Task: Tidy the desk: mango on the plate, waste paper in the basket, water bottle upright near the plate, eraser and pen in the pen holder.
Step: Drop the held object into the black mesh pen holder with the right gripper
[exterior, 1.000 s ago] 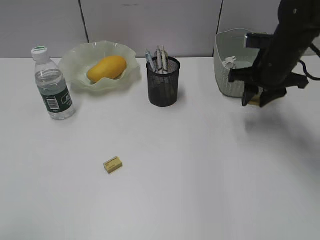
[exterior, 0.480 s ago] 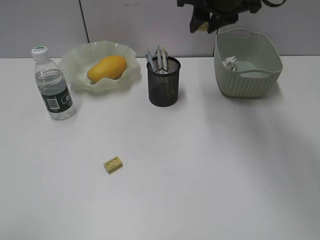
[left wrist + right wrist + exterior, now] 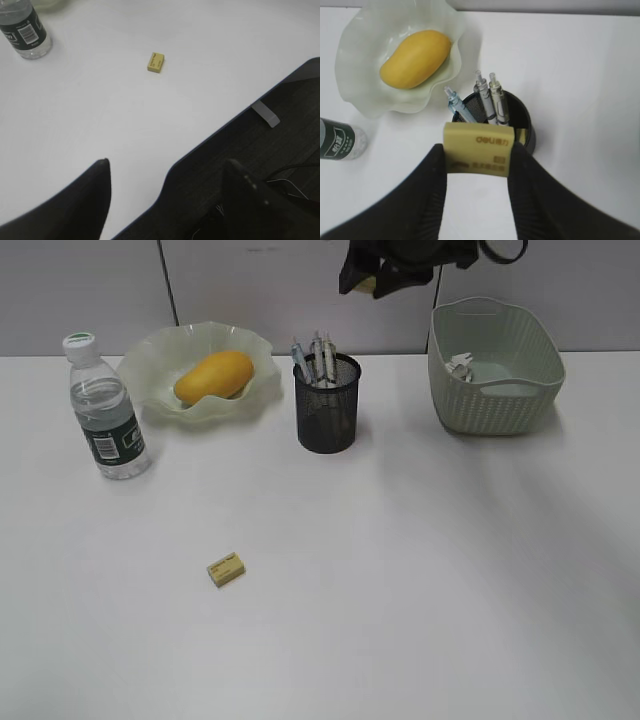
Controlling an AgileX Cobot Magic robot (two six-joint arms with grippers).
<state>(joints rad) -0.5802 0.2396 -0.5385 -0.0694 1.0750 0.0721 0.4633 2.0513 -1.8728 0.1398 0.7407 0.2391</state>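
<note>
My right gripper is to release the yellow eraser inside the black mesh pen holder (image 3: 330, 386) (image 3: 501, 144), just in front of the pens. The eraser now hangs high above the pen holder.
My right gripper (image 3: 477, 152) is shut on a yellow eraser (image 3: 478, 149) and hangs high above the black mesh pen holder (image 3: 522, 122); in the exterior view it is at the top edge (image 3: 372, 282) over the pen holder (image 3: 326, 405), which holds three pens (image 3: 315, 358). A second yellow eraser (image 3: 227, 568) lies on the desk (image 3: 420, 570), also in the left wrist view (image 3: 156, 62). The mango (image 3: 213, 376) lies in the plate (image 3: 150, 365). The water bottle (image 3: 105, 412) stands upright left of the plate. The waste paper (image 3: 461, 366) lies in the basket (image 3: 495, 400). My left gripper (image 3: 167, 172) is open over the desk's front edge.
A grey partition wall runs along the back of the desk. In the left wrist view a dark floor (image 3: 280, 165) with cables lies beyond the desk edge. The bottle also shows there (image 3: 25, 32).
My right gripper with the eraser rose from beside the basket, swung left across the back, and now hangs above the pen holder. Nothing on the desk moved.
</note>
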